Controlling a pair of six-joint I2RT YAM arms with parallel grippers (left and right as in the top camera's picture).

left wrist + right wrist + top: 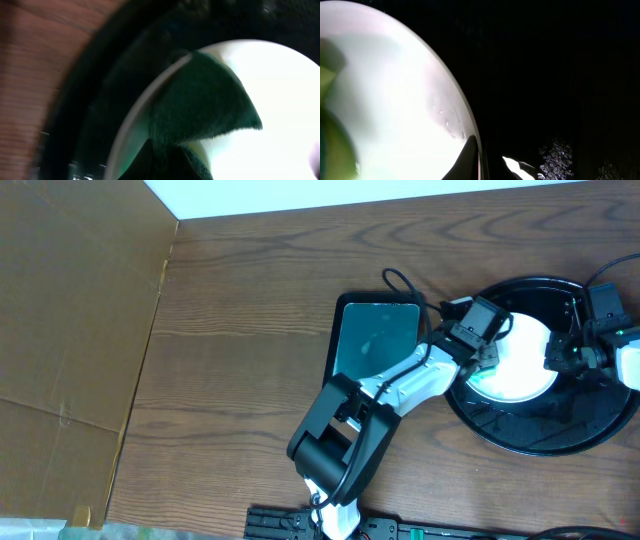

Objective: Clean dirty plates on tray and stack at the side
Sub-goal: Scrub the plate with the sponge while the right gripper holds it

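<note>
The robot's left gripper needs to release the green scouring sponge near the middle of the rectangular dark teal tray (378, 367).
A white plate (527, 358) lies on the round black tray (520, 444) at the right. My left gripper (488, 352) is over the plate's left part, shut on a green and yellow sponge (200, 100) that rests on the plate (285, 95). The left jaws (167, 167) pinch the sponge's lower end, with the tray (95, 105) to the left. My right gripper (558, 358) is at the plate's right edge. In the right wrist view its fingers (485, 165) straddle the rim of the plate (395, 95), shut on it, above the tray (560, 75). Other plates are not visible.
A rectangular dark teal tray (375, 335) lies just left of the black tray, partly under my left arm. A brown cardboard sheet (70, 310) covers the table's left side. Bare wooden table (250, 300) lies between them.
</note>
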